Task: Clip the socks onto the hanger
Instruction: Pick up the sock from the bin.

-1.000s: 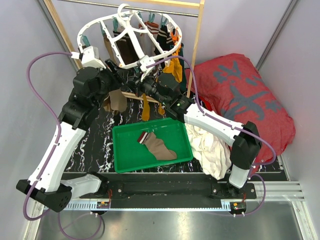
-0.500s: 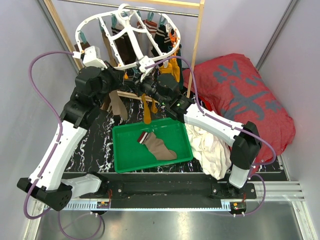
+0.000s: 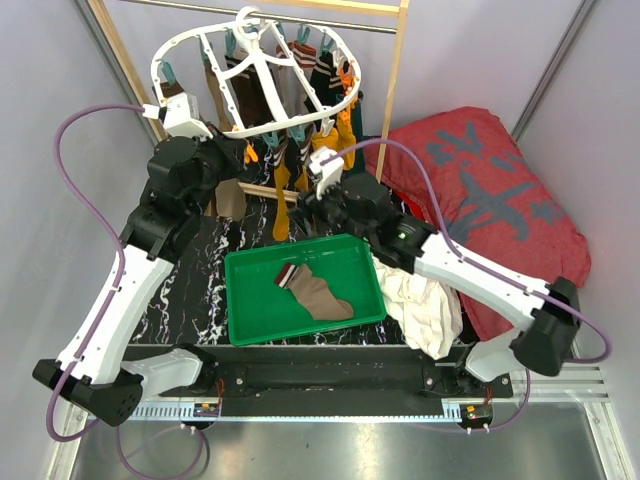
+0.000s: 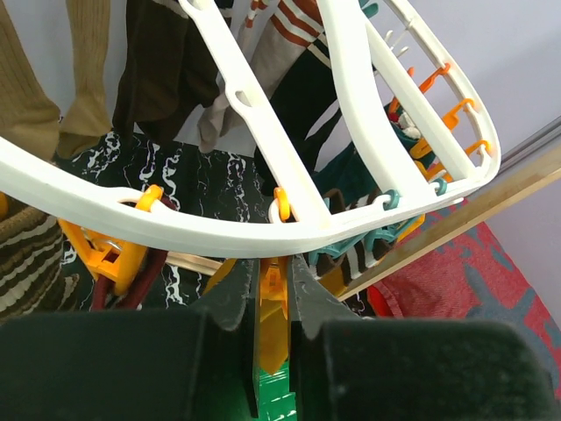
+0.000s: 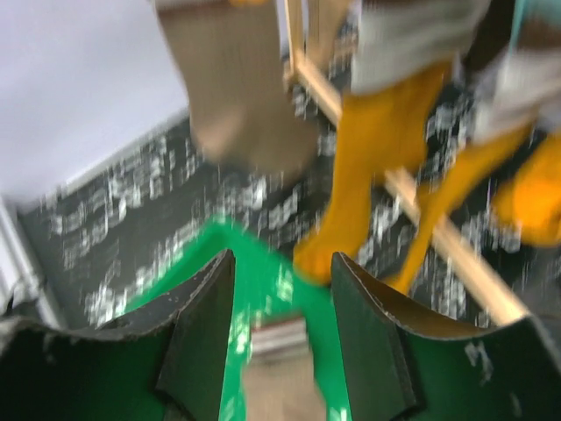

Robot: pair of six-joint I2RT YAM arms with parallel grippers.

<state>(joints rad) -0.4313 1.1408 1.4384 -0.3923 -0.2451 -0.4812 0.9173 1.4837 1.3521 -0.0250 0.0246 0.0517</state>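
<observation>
The brown sock is in the green tray. Next, I should lower my right gripper to the striped cuff [image 3: 287,275] [image 5: 279,338] of that sock and close it there.
The white oval hanger [image 3: 255,75] hangs from the rod with several brown, striped and mustard socks [image 3: 285,185] clipped under it. My left gripper [image 3: 250,152] is at its near rim. In the left wrist view its jaws [image 4: 273,272] are shut on an orange clip [image 4: 273,303] under the white rim [image 4: 175,228]. My right gripper [image 3: 308,212] is open and empty, below the hanger and above the tray's far edge. A brown sock with a striped cuff [image 3: 315,290] lies in the green tray [image 3: 240,300]. It shows blurred between the open jaws [image 5: 282,272] in the right wrist view [image 5: 276,368].
A wooden rack [image 3: 395,90] with a metal rod carries the hanger. A white cloth [image 3: 425,300] lies right of the tray. A big red cushion [image 3: 490,190] fills the right side. Grey walls close in on the left and at the back.
My right gripper has left the hanger's near rim and dropped back toward the tray, now open. The hanger has hardly moved. My left gripper stays at the rim.
</observation>
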